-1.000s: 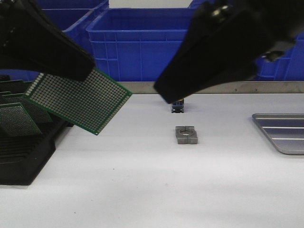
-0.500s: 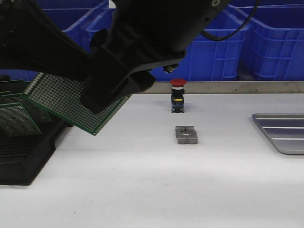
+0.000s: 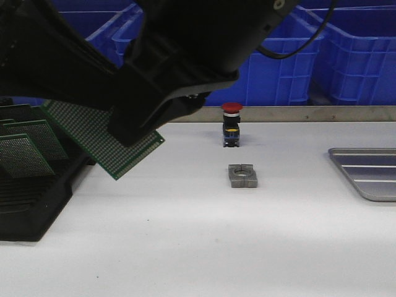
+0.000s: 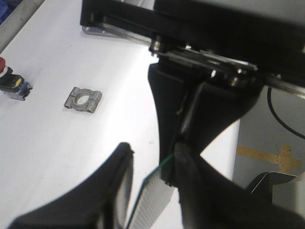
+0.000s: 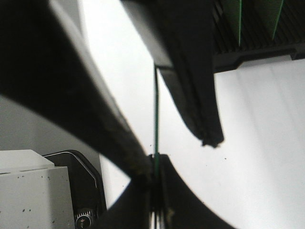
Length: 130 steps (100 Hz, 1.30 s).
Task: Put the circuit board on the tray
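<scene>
The circuit board, now tilted in the air beside the rack, will be let go by my right gripper inside the silver-grey tray (image 3: 377, 174), near the rim that faces the clamp block.
The green perforated circuit board (image 3: 93, 139) hangs tilted in the air over the table's left side, next to the rack. My right gripper (image 3: 133, 133) reaches across from the right and is shut on the board's edge; in the right wrist view the gripper (image 5: 156, 164) pinches the board (image 5: 156, 114), seen edge-on. My left gripper (image 4: 152, 157) straddles the board (image 4: 155, 200) with its jaws apart; a gap shows beside one finger (image 4: 121, 171). The silver-grey tray (image 3: 371, 176) lies empty at the table's right edge.
A black slotted rack (image 3: 31, 198) with more green boards (image 3: 25, 148) stands at the left. A grey metal clamp block (image 3: 242, 176) and a red push-button (image 3: 231, 124) sit mid-table. Blue bins (image 3: 346, 55) line the back behind a metal rail.
My right arm swung left from above the table's middle and closed on the board. The board then tipped and sank slightly. The left jaws now stand apart around it.
</scene>
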### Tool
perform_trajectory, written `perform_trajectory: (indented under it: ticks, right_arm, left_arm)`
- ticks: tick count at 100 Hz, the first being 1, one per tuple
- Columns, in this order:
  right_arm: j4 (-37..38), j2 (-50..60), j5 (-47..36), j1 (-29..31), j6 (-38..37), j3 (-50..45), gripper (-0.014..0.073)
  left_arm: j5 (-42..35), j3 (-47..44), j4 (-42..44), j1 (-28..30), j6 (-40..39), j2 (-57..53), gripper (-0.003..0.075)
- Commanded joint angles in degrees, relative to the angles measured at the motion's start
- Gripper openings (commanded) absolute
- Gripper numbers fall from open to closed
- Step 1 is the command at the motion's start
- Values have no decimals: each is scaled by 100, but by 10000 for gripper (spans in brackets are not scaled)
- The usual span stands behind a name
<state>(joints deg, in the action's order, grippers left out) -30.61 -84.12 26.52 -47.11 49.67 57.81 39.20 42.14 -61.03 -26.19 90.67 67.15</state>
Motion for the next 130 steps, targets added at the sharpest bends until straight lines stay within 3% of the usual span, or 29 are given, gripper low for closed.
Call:
perform_trajectory:
  ticks: [1, 14, 33, 62, 80, 101, 120, 127, 130]
  right_arm:
    - [-172, 170, -309, 75, -80, 203, -121]
    - [-349, 170, 137, 329, -224, 175, -121]
    - [-803, 170, 420, 1315, -575, 1, -121]
    - [-1102, -2, 428, 3666, -956, -95, -121]
    - [-1380, -523, 439, 4731, -1016, -95, -121]
    - [-1379, -1055, 258, 5404, -1010, -95, -121]
    - [-1374, -1196, 243, 5661, -1010, -84, -113]
    - [-1374, -1203, 218, 5717, -1010, -84, -43]
    - [-1374, -1203, 212, 5744, -1010, -84, 26]
  left_arm:
    - [-248, 158, -334, -53, -101, -103, 416]
    - [-640, 169, -283, 17, -101, -151, 538]
    - [-753, 297, -274, 229, -101, -250, 535]
    - [-705, 297, -269, 256, -101, -250, 535]
    - [-692, 297, -269, 256, -101, -250, 535]
    - [-692, 297, -269, 256, -101, -250, 535]
    - [-692, 297, -269, 256, -101, -250, 535]
    - [-692, 297, -269, 256, -101, -250, 535]
    - [-692, 297, -269, 256, -101, -250, 535]
